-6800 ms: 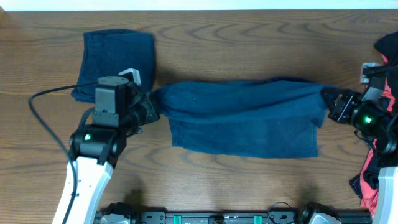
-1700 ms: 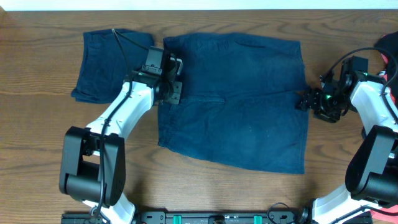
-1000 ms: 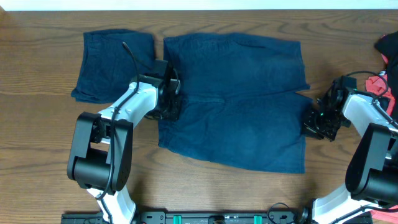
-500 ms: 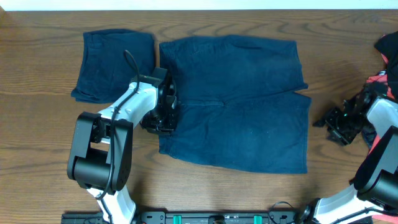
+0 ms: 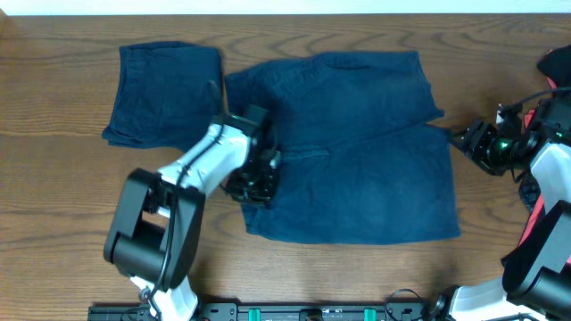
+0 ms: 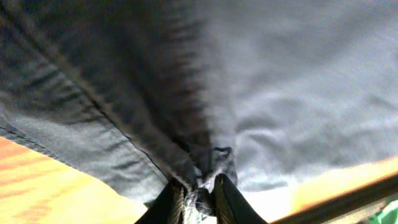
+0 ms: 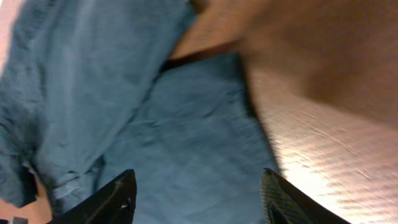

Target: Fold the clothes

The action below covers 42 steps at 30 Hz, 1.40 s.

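Note:
The middle of the near leg's hem point(image 5: 452, 176) point(image 7: 267, 149) on the navy shorts is the next thing my right gripper needs to grab.
The clothes, dark navy shorts point(image 5: 357, 152), lie spread flat in the middle of the table. My left gripper point(image 5: 258, 176) is at their left edge, shut on a bunched fold of that cloth. In the left wrist view the fingers point(image 6: 171, 200) pinch the gathered navy fabric point(image 6: 205, 155), and the gripper point(image 6: 198, 198) is low over the wood. My right gripper point(image 5: 464, 140) stands open just off the shorts' right edge. In the right wrist view it point(image 7: 198, 177) hovers over the shorts point(image 7: 186, 130) with nothing between its fingers.
A folded dark blue garment point(image 5: 163, 89) lies at the back left, close to the shorts' left side. A red-and-black garment point(image 5: 558, 67) is heaped at the right edge, behind my right arm. Bare wooden table point(image 5: 71, 205) runs along the front.
My left gripper has dragged the shorts' left edge rightward and toward the front. My right gripper has opened, let go of the right edge and pulled back, then moved farther back.

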Motion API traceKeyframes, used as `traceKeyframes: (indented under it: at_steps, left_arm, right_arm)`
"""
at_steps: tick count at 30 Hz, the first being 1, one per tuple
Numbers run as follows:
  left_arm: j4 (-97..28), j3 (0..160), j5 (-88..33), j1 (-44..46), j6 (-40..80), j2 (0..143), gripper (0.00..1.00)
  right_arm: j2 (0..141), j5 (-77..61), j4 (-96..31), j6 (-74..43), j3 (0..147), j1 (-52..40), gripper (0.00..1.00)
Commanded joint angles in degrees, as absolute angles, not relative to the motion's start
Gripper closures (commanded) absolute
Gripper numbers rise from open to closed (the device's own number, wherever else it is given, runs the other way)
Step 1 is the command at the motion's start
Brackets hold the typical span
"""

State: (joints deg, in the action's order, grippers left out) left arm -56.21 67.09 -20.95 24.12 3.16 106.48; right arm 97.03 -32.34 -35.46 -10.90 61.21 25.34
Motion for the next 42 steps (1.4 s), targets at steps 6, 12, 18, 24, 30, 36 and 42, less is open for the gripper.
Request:
traceKeyframes:
  at_steps: [6, 12, 18, 24, 30, 36, 42]
  left_arm:
    - [-55.0, 67.9, -22.9, 27.6, 5.2, 90.4, 0.27]
    - [-50.4, 67.9, -22.9, 24.4, 5.0, 81.5, 0.02]
    - [-51.7, 67.9, -19.0, 21.9, 5.0, 79.0, 0.02]
    - [-52.6, 67.9, -17.6, 21.9, 5.0, 79.5, 0.02]
    - [-53.3, 67.9, -17.7, 21.9, 5.0, 79.4, 0.02]
    - [-54.8, 67.9, -17.6, 21.9, 5.0, 79.4, 0.02]
    - [-55.2, 67.9, -17.3, 21.9, 5.0, 79.4, 0.02]
  right_arm:
    - [96.0, -35.9, -23.0, -9.8, 62.2, 19.1, 0.55]
    - [96.1, -22.2, -21.9, -15.4, 62.2, 13.4, 0.69]
    - [96.9, -5.2, -36.7, -18.9, 61.6, 11.4, 0.65]
    - [99.6, -4.1, -35.7, -19.7, 57.3, 12.7, 0.61]
    - [101.9, -5.6, -28.5, -21.3, 50.0, 13.1, 0.85]
    - [101.9, 1.3, -32.4, -27.8, 47.9, 16.4, 0.99]
    - [101.4, 9.9, -38.9, -28.7, 47.9, 23.1, 0.99]
